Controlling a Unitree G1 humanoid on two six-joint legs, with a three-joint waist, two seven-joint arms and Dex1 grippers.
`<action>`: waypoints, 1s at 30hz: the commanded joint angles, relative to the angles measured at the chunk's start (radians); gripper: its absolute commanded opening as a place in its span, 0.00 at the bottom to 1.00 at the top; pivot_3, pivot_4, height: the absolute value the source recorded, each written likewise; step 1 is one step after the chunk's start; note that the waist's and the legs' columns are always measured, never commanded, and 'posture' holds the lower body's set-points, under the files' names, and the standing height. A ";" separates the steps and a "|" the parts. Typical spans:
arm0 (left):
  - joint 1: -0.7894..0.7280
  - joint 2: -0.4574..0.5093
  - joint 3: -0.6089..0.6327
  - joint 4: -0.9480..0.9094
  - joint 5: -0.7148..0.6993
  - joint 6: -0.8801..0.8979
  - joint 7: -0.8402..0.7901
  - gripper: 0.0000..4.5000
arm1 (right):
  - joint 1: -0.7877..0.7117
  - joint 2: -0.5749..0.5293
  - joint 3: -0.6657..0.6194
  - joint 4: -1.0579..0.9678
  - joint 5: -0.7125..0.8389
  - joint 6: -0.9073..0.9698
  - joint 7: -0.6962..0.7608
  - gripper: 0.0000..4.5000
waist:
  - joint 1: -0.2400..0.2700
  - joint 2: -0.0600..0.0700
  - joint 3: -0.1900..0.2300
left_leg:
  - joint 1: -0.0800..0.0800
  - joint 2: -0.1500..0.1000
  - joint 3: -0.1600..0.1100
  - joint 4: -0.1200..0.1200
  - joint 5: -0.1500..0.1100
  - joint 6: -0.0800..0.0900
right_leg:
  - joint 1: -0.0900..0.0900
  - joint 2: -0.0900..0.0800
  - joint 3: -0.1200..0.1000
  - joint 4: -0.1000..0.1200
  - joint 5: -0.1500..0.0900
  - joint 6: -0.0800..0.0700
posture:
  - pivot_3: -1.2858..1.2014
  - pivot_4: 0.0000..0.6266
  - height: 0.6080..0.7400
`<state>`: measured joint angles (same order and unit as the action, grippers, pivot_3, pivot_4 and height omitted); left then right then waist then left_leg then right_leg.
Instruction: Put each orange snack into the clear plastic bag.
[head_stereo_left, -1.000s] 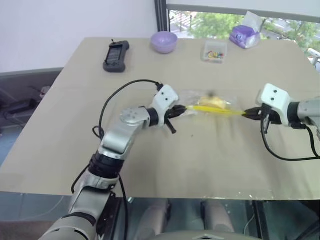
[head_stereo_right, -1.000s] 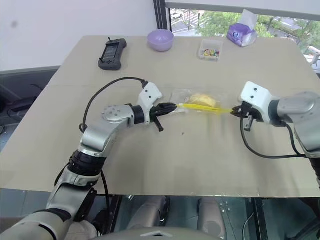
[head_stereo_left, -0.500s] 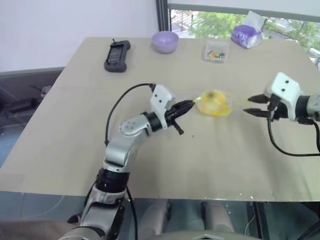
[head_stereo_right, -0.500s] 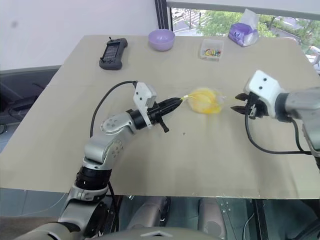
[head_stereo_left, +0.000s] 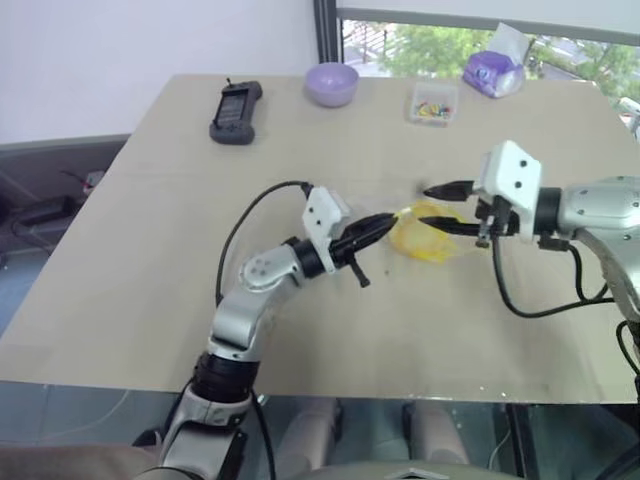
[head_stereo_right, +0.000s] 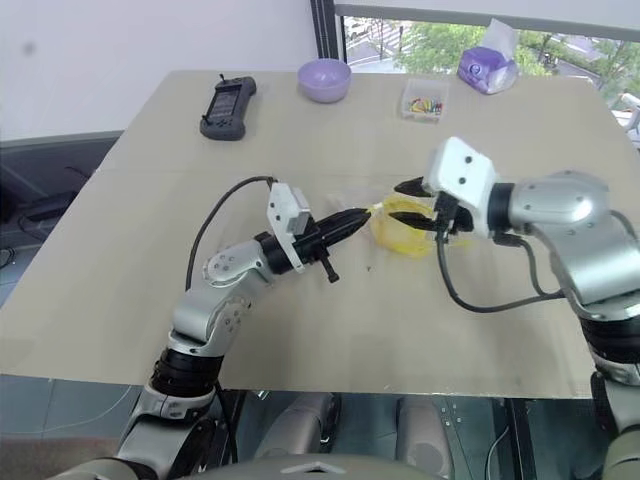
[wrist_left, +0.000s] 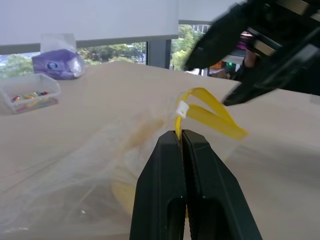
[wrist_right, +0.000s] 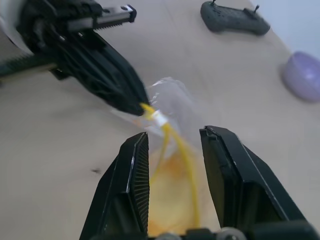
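Note:
I should let go of the clear plastic bag with my left gripper on the table's middle (head_stereo_left: 400, 221), just in front of the small clear box.
The clear plastic bag (head_stereo_left: 428, 243) sits crumpled at the table's middle, with an orange snack (wrist_right: 169, 202) showing orange-yellow through its film. My left gripper (head_stereo_left: 386, 219) is shut on the near end of the bag's yellow zip strip (wrist_left: 212, 114), pinching it beside the white slider. From the right, my right gripper (head_stereo_right: 408, 203) reaches in open. Its two fingers (wrist_right: 141, 150) stand on either side of the looped strip, just past the left fingertips (wrist_left: 172, 140), and I see no contact with it.
Along the far edge stand a black controller (head_stereo_left: 234, 100), a purple bowl (head_stereo_left: 331, 83), a small clear box of coloured bits (head_stereo_left: 432, 102) and a purple tissue pack (head_stereo_left: 490, 70). Bare tabletop (head_stereo_left: 400, 340) runs from the bag to the near edge.
My right gripper let go of the strip's far end, opened and swung left to straddle the strip. The bag went from stretched flat to bunched up, and my left gripper rose and moved slightly right.

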<state>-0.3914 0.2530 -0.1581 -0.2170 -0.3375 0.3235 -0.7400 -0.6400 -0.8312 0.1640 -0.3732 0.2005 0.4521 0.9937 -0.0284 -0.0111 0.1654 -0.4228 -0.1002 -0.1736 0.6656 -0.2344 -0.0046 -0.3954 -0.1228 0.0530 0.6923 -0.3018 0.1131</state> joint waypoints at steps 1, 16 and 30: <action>0.001 0.010 0.004 -0.035 -0.003 -0.022 -0.001 0.00 | -0.034 0.019 0.026 0.008 -0.037 -0.080 0.012 0.40 | 0.000 0.000 0.000 | 0.000 0.000 0.000 0.000 0.000 0.000 | 0.000 0.000 0.000 0.000 0.000 0.000 | 0.52 0.24 1.00; 0.014 0.022 -0.001 -0.068 -0.010 -0.003 0.026 0.00 | -0.068 0.077 0.079 0.087 -0.110 -0.189 0.055 0.40 | -0.004 0.000 0.000 | 0.000 0.000 0.000 0.000 0.000 0.000 | 0.000 0.000 0.000 0.000 0.000 0.000 | 0.52 0.24 1.00; 0.015 0.029 -0.005 -0.067 -0.012 -0.004 0.023 0.00 | -0.070 0.091 0.072 0.100 -0.133 -0.188 0.045 0.01 | -0.004 0.000 0.000 | 0.001 0.000 0.000 -0.001 0.000 0.000 | 0.000 0.000 0.000 0.000 0.000 0.000 | 0.52 0.24 1.00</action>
<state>-0.3778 0.2811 -0.1587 -0.2319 -0.3392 0.3273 -0.7133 -0.6838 -0.7383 0.2590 -0.2564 0.0738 0.2704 1.0429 -0.0328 -0.0110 0.1654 -0.4222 -0.1001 -0.1740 0.6648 -0.2344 -0.0047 -0.3954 -0.1226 0.0531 0.6922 -0.3018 0.1131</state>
